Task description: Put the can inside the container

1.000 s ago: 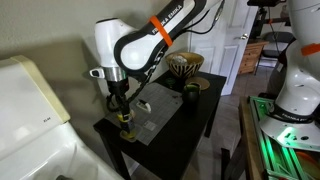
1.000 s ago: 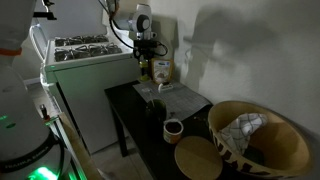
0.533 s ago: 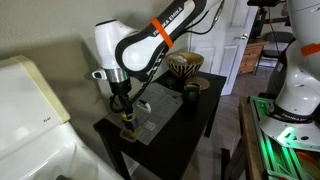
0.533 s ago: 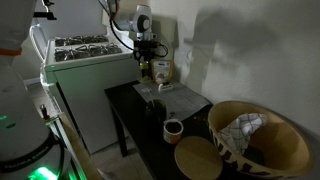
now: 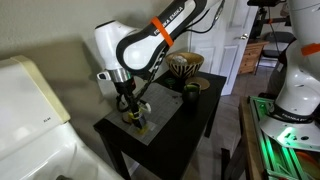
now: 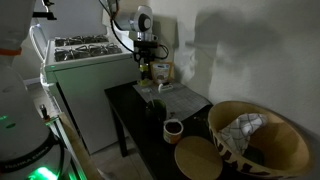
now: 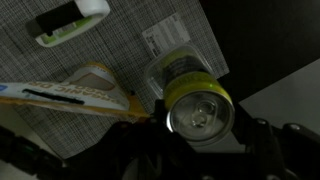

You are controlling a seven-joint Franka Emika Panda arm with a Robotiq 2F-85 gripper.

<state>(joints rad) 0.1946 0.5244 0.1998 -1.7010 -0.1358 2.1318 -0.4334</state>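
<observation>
Next, my gripper lets go of the can inside the container (image 5: 139,126) (image 7: 174,68), next to the yellow-orange packet.
The can (image 7: 200,108) is yellow with a metal top. My gripper (image 7: 202,130) is shut on it, one dark finger on each side. In both exterior views the gripper (image 5: 129,106) (image 6: 143,66) holds the can (image 5: 131,116) (image 6: 143,73) just above the near end of the container (image 5: 155,115) (image 6: 180,99). The container is a small clear plastic tub on the grey mat. In the wrist view the tub floor (image 7: 115,50) lies under and beside the can.
On the grey mat lie a white and green item (image 7: 70,22), a yellow-orange packet (image 7: 90,92) and a label (image 7: 165,38). A striped bowl (image 5: 185,65) (image 6: 250,135), a dark green cup (image 5: 190,91) (image 6: 173,129) and a round lid (image 6: 197,158) stand on the table. A white appliance (image 5: 30,100) stands beside it.
My gripper has carried the can a little sideways, so it now hangs over the tub's end.
</observation>
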